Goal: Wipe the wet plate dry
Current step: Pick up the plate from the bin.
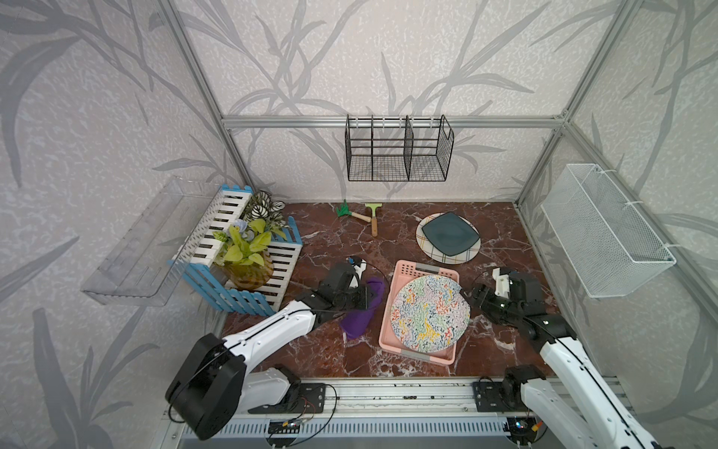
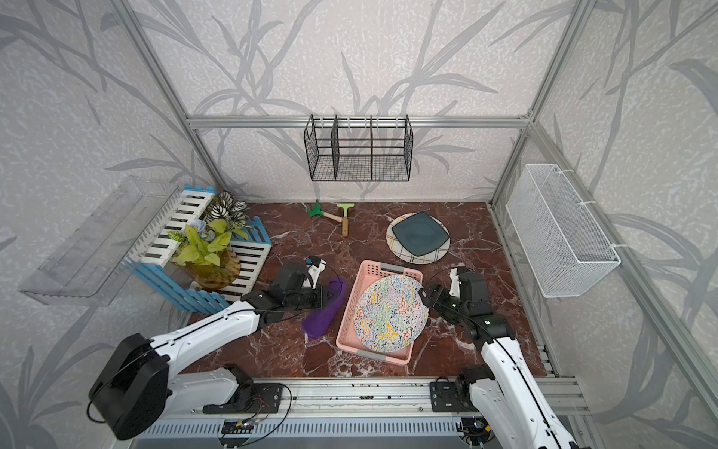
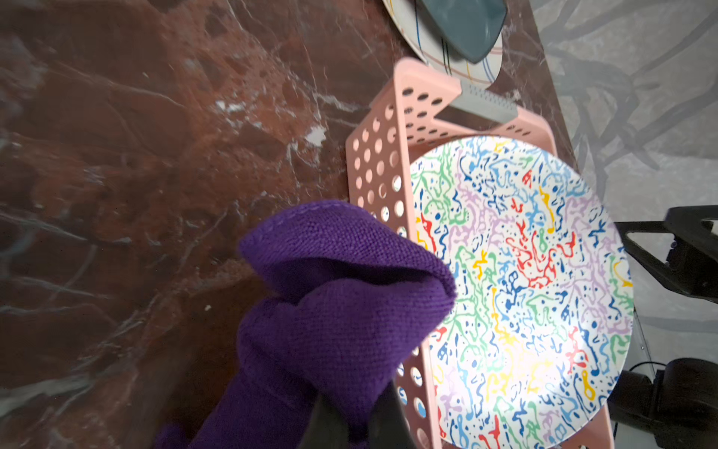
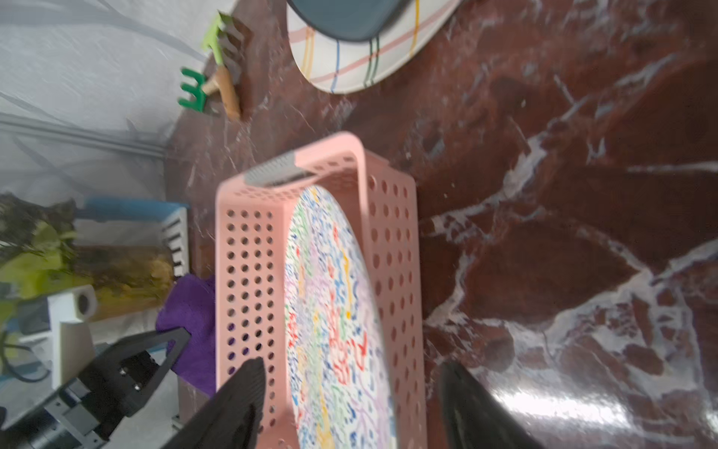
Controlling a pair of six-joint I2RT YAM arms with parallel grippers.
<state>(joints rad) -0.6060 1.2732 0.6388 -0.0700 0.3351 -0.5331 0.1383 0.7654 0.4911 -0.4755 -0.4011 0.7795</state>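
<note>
The plate leans in the pink basket, its bottom side out of the cloth's reach. Next, my right gripper lifts it clear by its raised edge (image 1: 467,307) first.
A round plate (image 1: 427,311) (image 2: 388,311) covered in coloured squiggles leans tilted inside a pink perforated basket (image 1: 388,338) (image 2: 345,311). Left of the basket, my left gripper (image 1: 367,299) (image 2: 324,297) is shut on a purple cloth (image 1: 359,318) (image 2: 320,315), which hangs down to the table. In the left wrist view the cloth (image 3: 342,291) bunches out of that gripper (image 3: 355,416) next to the plate (image 3: 524,291). My right gripper (image 1: 466,297) (image 4: 349,365) is open at the plate's right edge (image 4: 330,311), its fingers either side of the basket wall (image 4: 248,252).
A dark square plate on a plaid round plate (image 1: 448,237) sits behind the basket. Toy garden tools (image 1: 359,215) lie at the back. A fenced crate with plants (image 1: 248,264) stands left. A black wire rack (image 1: 398,149), a white mesh basket (image 1: 606,229) and a clear shelf (image 1: 140,241) hang on the walls.
</note>
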